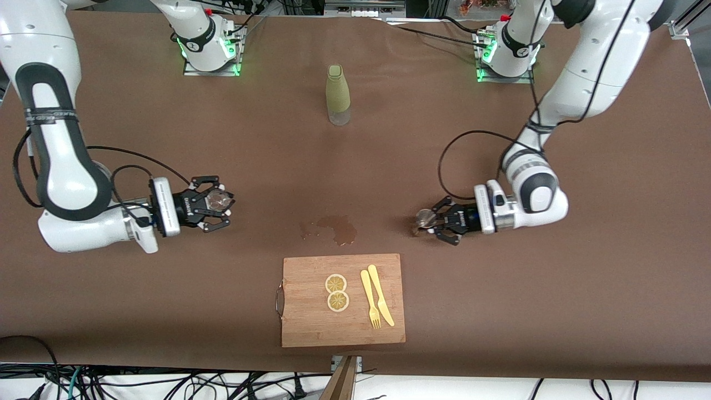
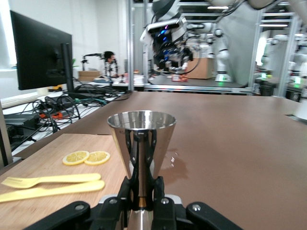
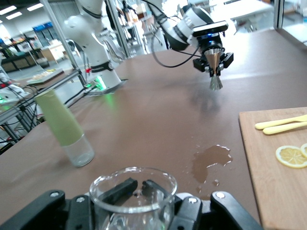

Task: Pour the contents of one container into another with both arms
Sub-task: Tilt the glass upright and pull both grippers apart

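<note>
The shiny metal jigger is to go on the table. My left gripper will set it down and let go on the bare brown table [image 1: 521,201] beneath its white wrist.
My left gripper [image 1: 432,223] is shut on a shiny metal jigger [image 1: 425,219] and holds it upright over the brown table, toward the left arm's end. In the left wrist view the jigger [image 2: 140,134] stands between the black fingers [image 2: 133,184], gripped at its narrow waist. My right gripper [image 1: 218,203] is shut on a clear glass cup [image 1: 220,199] toward the right arm's end. The right wrist view shows the cup [image 3: 134,194] mouth up, with the fingers [image 3: 119,188] seen through it. It looks empty.
A brown puddle [image 1: 336,229] lies on the table between the two grippers. A wooden cutting board [image 1: 311,322] nearer the camera carries two lemon slices [image 1: 336,291], a yellow fork [image 1: 369,297] and knife [image 1: 381,294]. A green-sleeved bottle [image 1: 338,94] stands between the arm bases.
</note>
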You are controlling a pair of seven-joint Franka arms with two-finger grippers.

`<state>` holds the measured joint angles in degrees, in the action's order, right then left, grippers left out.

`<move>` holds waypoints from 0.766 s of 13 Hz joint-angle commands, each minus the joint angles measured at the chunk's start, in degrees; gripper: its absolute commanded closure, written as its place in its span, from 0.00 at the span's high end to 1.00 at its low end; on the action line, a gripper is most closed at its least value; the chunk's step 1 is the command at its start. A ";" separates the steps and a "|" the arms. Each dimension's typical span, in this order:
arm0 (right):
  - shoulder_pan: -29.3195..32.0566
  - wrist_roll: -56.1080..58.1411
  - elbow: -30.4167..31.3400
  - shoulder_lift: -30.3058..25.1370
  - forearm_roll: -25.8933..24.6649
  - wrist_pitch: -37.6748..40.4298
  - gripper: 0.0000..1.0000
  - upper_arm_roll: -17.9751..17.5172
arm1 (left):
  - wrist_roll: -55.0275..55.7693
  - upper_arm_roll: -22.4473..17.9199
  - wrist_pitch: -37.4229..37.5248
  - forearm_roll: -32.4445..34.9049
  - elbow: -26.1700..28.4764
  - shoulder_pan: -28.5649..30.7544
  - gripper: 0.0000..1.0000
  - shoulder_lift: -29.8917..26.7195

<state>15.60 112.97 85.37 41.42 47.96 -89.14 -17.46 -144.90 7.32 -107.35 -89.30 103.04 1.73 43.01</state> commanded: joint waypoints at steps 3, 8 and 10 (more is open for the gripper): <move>7.85 12.43 0.50 7.78 1.08 6.51 0.00 -0.48 | -2.14 -11.68 13.81 8.78 1.81 3.01 0.00 -1.27; 10.06 22.54 0.24 14.56 1.17 8.72 0.01 4.36 | -7.31 -16.79 22.61 14.07 1.37 8.12 0.00 0.75; 10.06 24.31 0.15 16.66 1.26 8.10 0.02 4.97 | -9.86 -18.91 26.04 15.81 0.33 9.43 0.00 2.07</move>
<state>25.49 135.63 86.23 56.53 48.11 -81.75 -12.51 -151.19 -10.31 -84.45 -75.82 104.16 10.22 44.08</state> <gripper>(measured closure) 0.863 0.793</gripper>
